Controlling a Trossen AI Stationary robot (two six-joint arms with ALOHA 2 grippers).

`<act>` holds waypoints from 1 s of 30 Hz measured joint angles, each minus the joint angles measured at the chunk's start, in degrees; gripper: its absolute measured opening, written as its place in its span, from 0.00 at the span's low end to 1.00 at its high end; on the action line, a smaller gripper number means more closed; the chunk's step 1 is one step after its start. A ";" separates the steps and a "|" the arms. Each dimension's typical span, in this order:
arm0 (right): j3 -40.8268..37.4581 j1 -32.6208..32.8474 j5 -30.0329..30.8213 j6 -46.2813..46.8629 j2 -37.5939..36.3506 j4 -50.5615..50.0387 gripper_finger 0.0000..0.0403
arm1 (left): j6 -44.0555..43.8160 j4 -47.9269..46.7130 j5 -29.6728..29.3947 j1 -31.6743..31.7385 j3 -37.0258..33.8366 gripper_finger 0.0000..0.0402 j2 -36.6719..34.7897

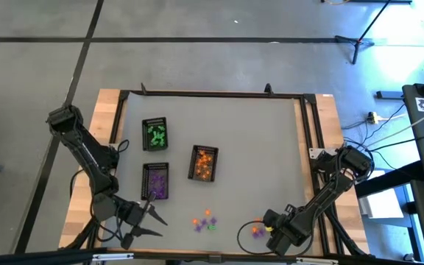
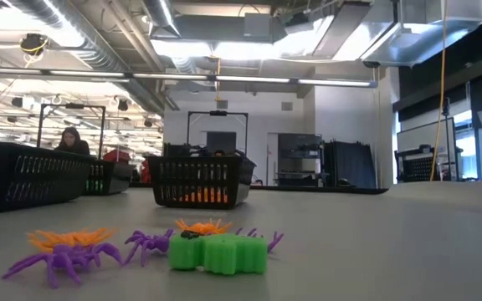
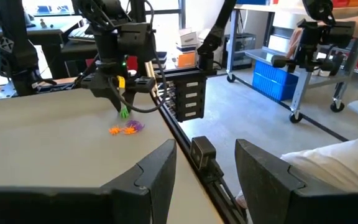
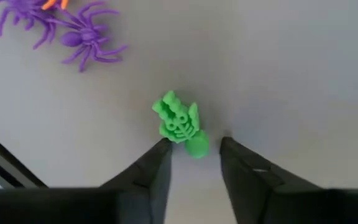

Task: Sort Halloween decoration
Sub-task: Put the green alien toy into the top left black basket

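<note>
The green skeleton's body slants toward one fingertip of my right gripper, which should turn in line with it and close on its head (image 4: 197,144).
A green skeleton trinket (image 4: 178,123) of the Halloween decoration lies flat on the grey table. My right gripper (image 4: 194,148) points down over it near the table's front right, open, its fingers standing on either side of the skeleton's head end. Purple spiders (image 4: 82,38) and an orange piece (image 1: 256,230) lie close by. Another small heap of trinkets (image 1: 205,221) rests at the front centre, with a green piece (image 2: 217,252) among purple spiders (image 2: 65,259). My left gripper (image 1: 155,225) waits open and empty at the front left. My right gripper has one fingertip (image 4: 164,147) right at the edge of the skeleton's head end (image 4: 196,148); I cannot tell whether it touches. A gap shows between the head and the other finger. The trinket lies on the table.
Three black trays stand on the left half: one with green pieces (image 1: 155,134) at the back, one with purple pieces (image 1: 155,181) nearer, one with orange pieces (image 1: 204,163) toward the centre. A black rail (image 1: 306,132) runs along the table's right side.
</note>
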 joint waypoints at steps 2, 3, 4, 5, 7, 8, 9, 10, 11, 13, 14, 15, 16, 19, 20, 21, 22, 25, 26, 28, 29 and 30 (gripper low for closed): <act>0.00 0.00 0.08 0.02 0.02 0.41 0.26 | 0.01 0.01 0.00 0.00 0.00 0.39 0.00; 0.00 0.00 0.13 0.04 0.04 0.63 0.23 | -0.02 0.00 0.00 0.00 0.00 0.39 0.00; 0.00 0.00 0.17 0.04 0.04 0.82 0.19 | -0.02 0.01 0.00 0.00 0.00 0.39 0.00; 0.01 0.00 0.17 0.06 0.06 0.94 0.16 | -0.02 0.01 -0.01 0.00 0.00 0.39 0.00; 0.14 0.00 0.13 0.09 0.09 0.90 0.10 | -0.04 -0.03 0.00 0.00 0.00 0.39 0.00; 0.17 -0.01 -0.04 0.22 0.09 0.89 0.07 | -0.07 -0.08 0.00 0.00 0.00 0.39 0.00; 0.17 -0.02 -0.30 0.58 0.13 0.89 0.04 | -0.10 -0.13 -0.02 0.00 0.00 0.39 0.00; 0.17 -0.02 -0.42 1.20 0.13 0.91 0.03 | -0.11 -0.21 -0.02 0.00 0.00 0.39 0.00; 0.17 -0.02 -0.46 1.43 0.13 0.89 0.02 | -0.09 -0.30 -0.02 0.00 0.00 0.39 0.00; 0.17 -0.04 -0.66 1.90 0.20 0.89 0.02 | -0.11 -0.30 -0.02 0.00 0.00 0.39 0.00; 0.16 -0.08 -0.87 1.96 0.20 0.87 0.02 | -0.11 -0.30 -0.02 0.00 0.00 0.39 0.00; 0.44 -0.09 -0.91 1.97 0.20 0.67 0.01 | -0.11 -0.30 -0.02 0.00 0.00 0.39 0.00; 0.86 -0.10 -0.91 1.95 0.23 0.08 0.00 | -0.11 -0.32 -0.02 0.00 0.00 0.39 0.00; 2.44 -0.09 -0.64 1.73 0.48 -2.64 0.00 | -0.10 -0.41 -0.04 0.00 0.00 0.39 0.00; 3.10 -0.09 -0.29 1.63 0.58 -3.87 0.00 | -0.11 -0.43 -0.04 0.00 0.00 0.39 0.00; 3.74 -0.09 0.24 1.51 0.67 -5.30 0.00 | -0.11 -0.43 -0.06 0.00 0.00 0.39 0.00; 4.32 -0.11 0.53 1.53 0.68 -6.45 0.00 | -0.11 -0.43 -0.09 0.00 0.00 0.39 0.00; 5.42 -0.11 0.89 1.48 0.57 -6.43 0.03 | -0.11 -0.43 -0.11 0.00 0.00 0.39 0.00; 5.46 -0.11 1.32 1.24 0.57 -6.16 0.04 | -0.11 -0.43 -0.12 0.00 -0.01 0.39 0.00; 5.44 -0.11 1.80 0.17 0.57 -5.12 0.08 | -0.11 -0.43 -0.13 0.00 -0.02 0.39 0.00; 5.44 -0.11 2.25 -0.22 0.57 -4.39 0.10 | -0.12 -0.43 -0.13 0.00 -0.02 0.39 0.00; 5.48 -0.11 2.74 -0.49 0.57 -4.22 0.13 | -0.11 -0.43 -0.13 0.00 -0.02 0.39 0.00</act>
